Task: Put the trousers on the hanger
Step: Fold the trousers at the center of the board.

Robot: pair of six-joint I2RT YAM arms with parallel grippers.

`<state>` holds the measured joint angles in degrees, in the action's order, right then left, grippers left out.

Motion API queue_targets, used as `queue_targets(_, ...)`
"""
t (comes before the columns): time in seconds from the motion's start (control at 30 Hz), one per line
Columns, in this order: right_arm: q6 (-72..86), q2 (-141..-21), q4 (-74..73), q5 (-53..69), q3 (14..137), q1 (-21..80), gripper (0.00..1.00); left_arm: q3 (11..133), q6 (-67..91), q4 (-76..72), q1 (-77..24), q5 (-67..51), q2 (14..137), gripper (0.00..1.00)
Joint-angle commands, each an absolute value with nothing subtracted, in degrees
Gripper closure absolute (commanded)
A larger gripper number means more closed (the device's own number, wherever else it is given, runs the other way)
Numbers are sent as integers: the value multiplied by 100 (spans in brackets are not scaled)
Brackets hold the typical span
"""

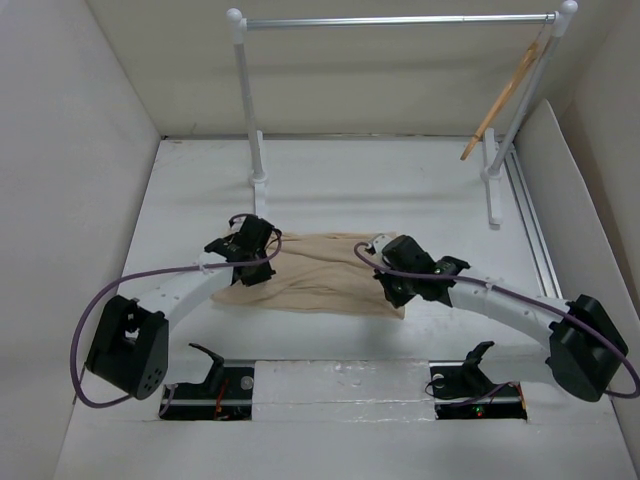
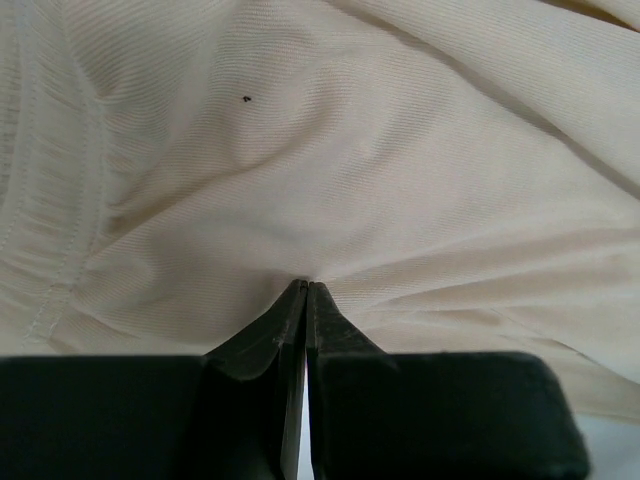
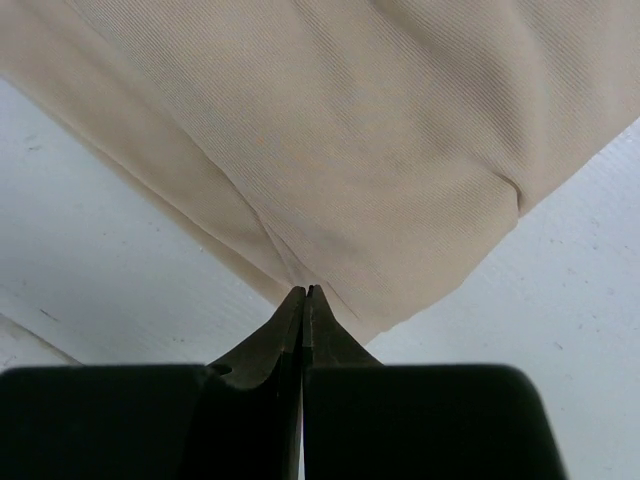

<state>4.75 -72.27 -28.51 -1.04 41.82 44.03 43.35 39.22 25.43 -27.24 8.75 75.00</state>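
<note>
The upper layer falls short of the lower layer's edge, so next my right gripper opens, grabs the upper layer's corner (image 3: 362,318) and pulls the layers even first.
The beige trousers (image 1: 315,272) lie folded flat in the middle of the table between my two arms. My left gripper (image 1: 247,262) is shut on the trousers' left end; in the left wrist view (image 2: 306,284) its tips pinch a pucker of cloth (image 2: 380,160). My right gripper (image 1: 392,288) is shut on the trousers' right end; in the right wrist view (image 3: 304,290) its tips pinch the cloth (image 3: 350,130) near a corner edge. The wooden hanger (image 1: 505,100) hangs slanted at the right end of the rack's rail, far from both grippers.
The rack with white posts (image 1: 247,100) and a silver rail (image 1: 400,20) stands at the back of the table. A metal track (image 1: 535,230) runs along the right side. White walls enclose the table on the left, back and right.
</note>
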Motion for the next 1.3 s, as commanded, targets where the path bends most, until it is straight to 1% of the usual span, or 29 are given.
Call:
queue_targets(0.0,492,-7058,-2979,-53,4166,4465,100,4342,3779,2856,-2716,1019,7199,100)
queue_targets(0.13,414,-7084,-3111,324,4263,4587,100,4385,3788,2979,-2716,949,7032,100)
queue_targets(0.23,492,-6988,-3305,81,4254,4764,100,4526,3683,3024,-2716,713,7031,100)
queue_targets(0.27,466,-6987,-3252,36,4237,4764,94,4570,3665,3067,-2716,608,7083,100)
queue_targets(0.3,440,-7005,-3121,35,4228,4764,76,4623,3674,3085,-2716,467,7171,92)
queue_targets(0.33,396,-7057,-3094,35,4332,4764,71,4710,3761,3068,-2794,414,7172,83)
queue_targets(0.37,387,-7127,-3111,35,4411,4694,69,4754,3831,3067,-2865,387,7172,74)
queue_targets(0.4,387,-7189,-3120,35,4499,4693,64,4798,3902,3050,-3013,361,7146,61)
queue_targets(0.47,387,-7312,-3120,35,4667,4693,59,4878,4025,2954,-3015,264,7084,58)
queue_targets(0.5,395,-7330,-3094,-174,4676,4693,56,4869,4025,2901,-3015,194,7040,58)
queue_targets(0.57,422,-7374,-3085,-272,4676,4615,56,4852,4017,2804,-3015,167,7110,58)
queue_targets(0.63,431,-7418,-2980,-316,4571,4545,52,4878,3964,2734,-3015,27,7241,58)
queue_targets(0.7,413,-7488,-2927,-282,4500,4456,52,4878,3938,2628,-3015,-165,7338,58)
queue_targets(0.8,369,-7620,-2839,-307,4395,4386,52,5026,3903,2505,-3339,-62,7628,57)
queue_targets(0.97,369,-7603,-2751,-325,4395,4272,56,5159,3858,2382,-3498,158,8138,57)
queue_targets(1.0,369,-7585,-2716,-325,4403,4271,61,5150,3858,2347,-3498,158,8182,57)
queue_targets(1.07,360,-7594,-2690,-281,4412,4201,68,5159,3867,2277,-3550,150,8270,57)
queue_targets(1.1,360,-7637,-2672,-273,4403,4201,75,5168,3867,2242,-3551,141,8314,56)
queue_targets(1.17,352,-7646,-2628,-255,4368,4201,82,5177,3850,2224,-3603,158,8428,56)
queue_targets(1.2,352,-7664,-2611,-237,4351,4201,87,5168,3850,2215,-3656,184,8481,56)
queue_targets(1.27,360,-7690,-2584,-237,4307,4201,94,5150,3858,2189,-3656,202,8577,56)
